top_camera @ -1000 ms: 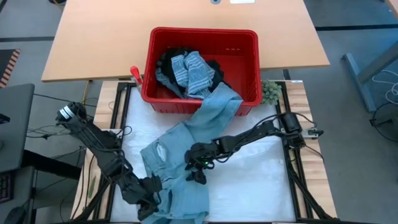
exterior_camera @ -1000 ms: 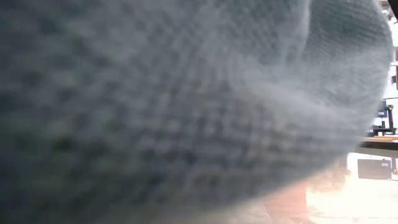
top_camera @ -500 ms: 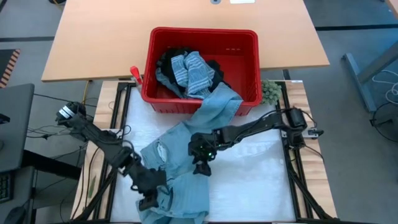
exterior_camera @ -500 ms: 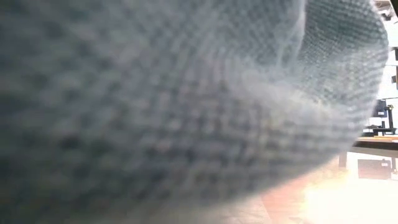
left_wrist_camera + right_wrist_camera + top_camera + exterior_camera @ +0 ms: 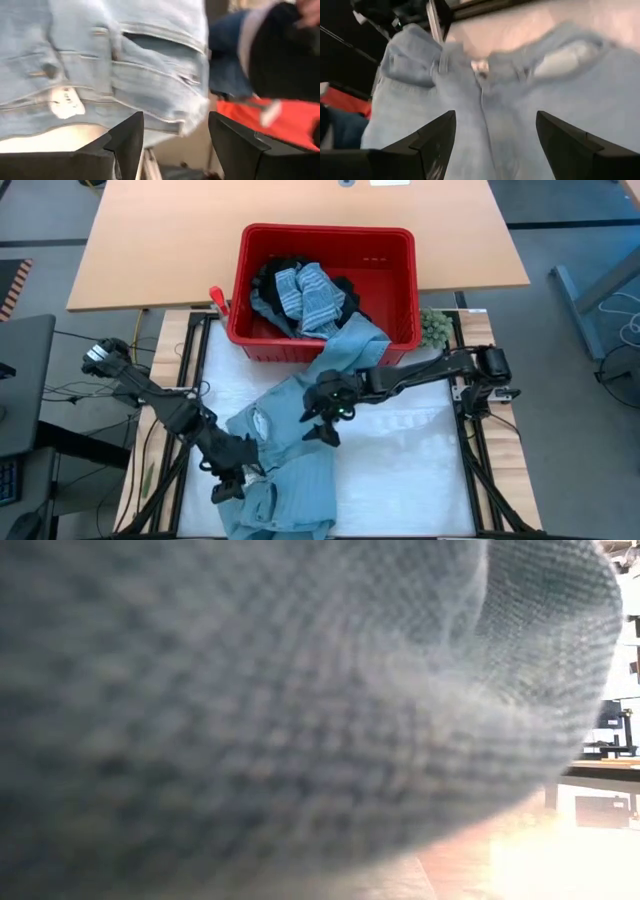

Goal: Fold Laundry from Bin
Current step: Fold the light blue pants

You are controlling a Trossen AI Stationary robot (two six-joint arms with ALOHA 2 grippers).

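Observation:
The robot's right gripper should next close on the front seam (image 5: 307,448) (image 5: 492,142) of the light blue jeans, just below the waistband's button.
Light blue jeans (image 5: 290,450) trail from the red bin's near rim (image 5: 325,352) across the white table cover to the near edge. In the bin (image 5: 325,232) lie a blue-white striped piece (image 5: 305,292), black ones and a denim-blue one. My left gripper (image 5: 226,488) stands open just left of the jeans' near part; its wrist view shows the waistband and label (image 5: 65,102) beyond the open fingers (image 5: 175,145). My right gripper (image 5: 320,430) hovers open above the jeans' middle, over the waistband and button (image 5: 481,75). Cloth (image 5: 250,710) against the lens fills the low view.
A green fuzzy lump (image 5: 434,328) sits by the bin's right near corner, and a red-handled thing (image 5: 216,300) at its left. A wooden table (image 5: 300,200) lies behind the bin. Bare white cover (image 5: 410,470) lies right of the jeans.
My left gripper has opened, let go of the jeans' near left edge and moved toward the bin, rising a little and rolling. My right gripper, still open, has risen off the jeans and gone toward the bin. The jeans lie much as before.

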